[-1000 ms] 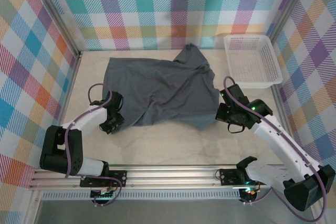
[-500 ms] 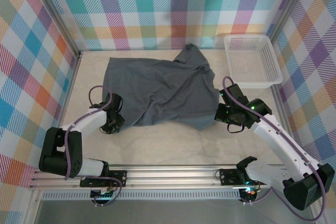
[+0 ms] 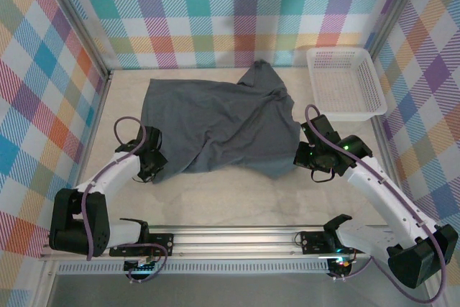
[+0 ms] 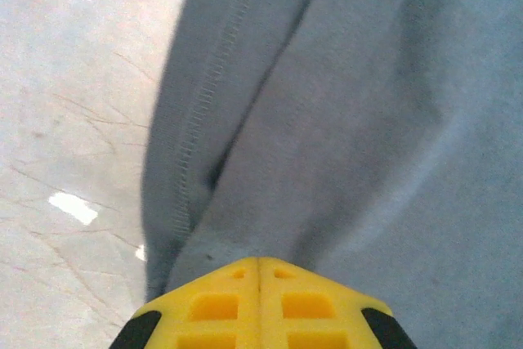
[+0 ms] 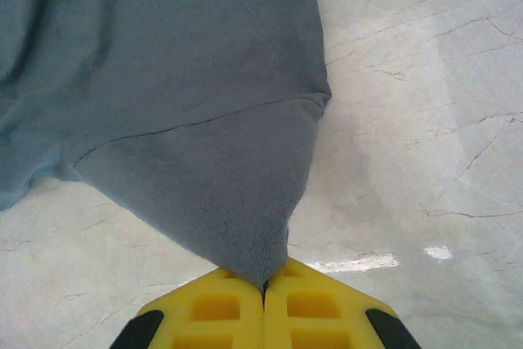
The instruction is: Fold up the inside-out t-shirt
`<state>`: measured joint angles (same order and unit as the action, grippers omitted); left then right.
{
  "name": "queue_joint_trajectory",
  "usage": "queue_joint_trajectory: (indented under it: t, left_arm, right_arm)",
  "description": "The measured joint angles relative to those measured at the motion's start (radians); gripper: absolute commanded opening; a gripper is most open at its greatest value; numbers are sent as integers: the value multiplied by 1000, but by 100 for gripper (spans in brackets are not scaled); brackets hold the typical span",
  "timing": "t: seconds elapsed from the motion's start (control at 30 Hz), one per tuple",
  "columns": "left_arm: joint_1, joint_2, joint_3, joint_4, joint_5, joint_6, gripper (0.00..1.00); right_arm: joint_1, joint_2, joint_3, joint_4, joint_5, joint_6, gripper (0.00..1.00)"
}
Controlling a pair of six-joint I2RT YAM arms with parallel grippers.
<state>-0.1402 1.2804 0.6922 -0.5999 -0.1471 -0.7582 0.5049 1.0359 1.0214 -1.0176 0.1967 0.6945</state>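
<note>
The t-shirt's upper layer slants back from the stitched hem; my left gripper needs to open, pinch the layer's loose edge (image 4: 198,230), draw it hemward.
The inside-out t-shirt (image 3: 215,124), plain slate-grey, lies spread and rumpled over the middle of the table, one sleeve pointing toward the back wall. My left gripper (image 3: 154,162) sits at the shirt's near left edge. In the left wrist view its yellow fingers meet, with the t-shirt (image 4: 343,120) at the tip and a stitched hem (image 4: 196,120) running up the view along the shirt's left edge. My right gripper (image 3: 306,154) is at the shirt's near right corner. There the right gripper (image 5: 263,282) is shut on a pointed corner of the t-shirt (image 5: 163,79).
A white mesh basket (image 3: 345,80) stands at the back right, just beyond the right arm. Bare marble tabletop (image 3: 237,199) runs between the shirt and the aluminium rail (image 3: 237,239) at the near edge. Checked walls close in the left, back and right sides.
My left arm has swung outward and its gripper has shifted a little up and left along the shirt's edge. The right gripper and its corner have stayed put.
</note>
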Motion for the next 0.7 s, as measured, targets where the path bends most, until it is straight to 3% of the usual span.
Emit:
queue_joint_trajectory:
  t: [0.17,0.43,0.6,0.7]
  left_arm:
    - [13,-1,-9,-47,-18,-31,40]
    - [15,7,-52,3,34,-32,47]
    - [15,10,-55,29,55,-31,40]
    - [15,4,-55,28,59,-31,27]
  right_arm:
    - [0,0,0,2,-1,0,0]
    - [0,0,0,6,-15,0,0]
    - [0,0,0,6,-16,0,0]
    - [0,0,0,6,-19,0,0]
